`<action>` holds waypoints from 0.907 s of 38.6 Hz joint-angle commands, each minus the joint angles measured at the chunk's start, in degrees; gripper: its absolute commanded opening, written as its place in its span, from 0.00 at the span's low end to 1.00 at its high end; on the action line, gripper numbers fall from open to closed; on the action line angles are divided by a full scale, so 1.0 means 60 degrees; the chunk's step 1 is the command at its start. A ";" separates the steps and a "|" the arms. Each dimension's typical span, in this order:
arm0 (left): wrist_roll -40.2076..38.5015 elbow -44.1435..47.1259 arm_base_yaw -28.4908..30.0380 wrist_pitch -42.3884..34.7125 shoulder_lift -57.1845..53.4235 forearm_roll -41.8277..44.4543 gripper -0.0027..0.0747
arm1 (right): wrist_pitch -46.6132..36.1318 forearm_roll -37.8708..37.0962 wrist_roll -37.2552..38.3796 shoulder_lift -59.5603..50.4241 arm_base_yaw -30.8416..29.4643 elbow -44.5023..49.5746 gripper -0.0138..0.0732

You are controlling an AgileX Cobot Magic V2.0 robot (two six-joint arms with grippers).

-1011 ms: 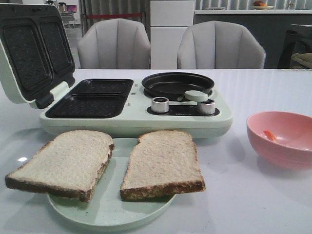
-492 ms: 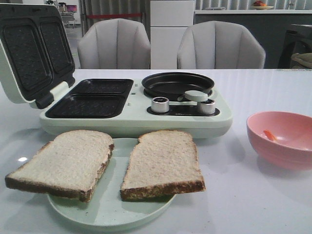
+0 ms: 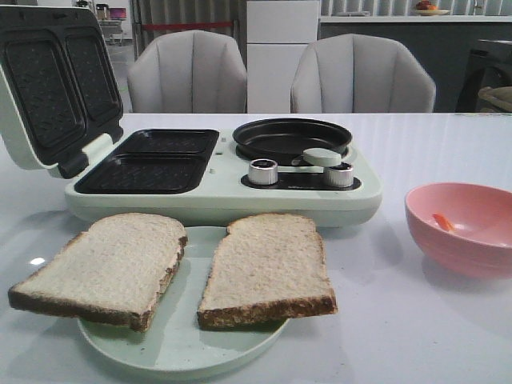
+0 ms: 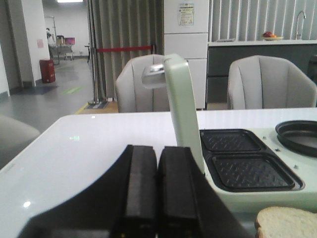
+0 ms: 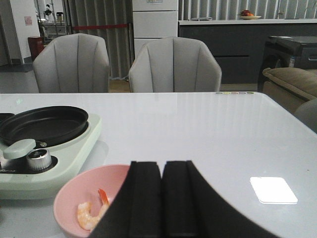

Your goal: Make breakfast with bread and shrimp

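The bread slice farther from the pink bowl sticks out past the plate, and I need to close my left gripper on its overhanging outer corner [image 3: 24,294] there.
Two slices of bread lie side by side on a pale green plate [image 3: 180,352] at the table's front: the left slice [image 3: 104,268] and the right slice [image 3: 268,268]. A corner of one slice [image 4: 287,223] shows in the left wrist view. The shrimp [image 5: 91,213] lies in a pink bowl [image 3: 464,228] at the right; in the front view only its orange tail [image 3: 442,222] shows. My left gripper [image 4: 158,151] is shut and empty, left of the sandwich maker. My right gripper [image 5: 162,166] is shut and empty, beside the bowl. Neither gripper appears in the front view.
A pale green breakfast maker [image 3: 224,180] stands behind the plate, its lid [image 3: 56,84] raised at the left over two dark grill wells [image 3: 148,160]. A round black pan [image 3: 290,138] and two knobs [image 3: 262,171] sit on its right half. Two grey chairs [image 3: 188,72] stand beyond the table.
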 commanded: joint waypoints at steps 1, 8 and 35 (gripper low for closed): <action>-0.0053 -0.0435 -0.0065 -0.1273 -0.0182 -0.0047 0.16 | -0.0292 0.0062 -0.0053 -0.0220 0.0015 -0.1127 0.21; -0.0053 -0.2267 -0.0065 -0.0309 0.0026 -0.0073 0.16 | 0.1205 0.0008 -0.0061 -0.0015 0.0015 -0.3027 0.21; -0.0053 -0.5757 -0.0065 0.4580 0.3189 -0.0073 0.16 | 0.4694 -0.0018 -0.0061 0.3744 0.0015 -0.5496 0.21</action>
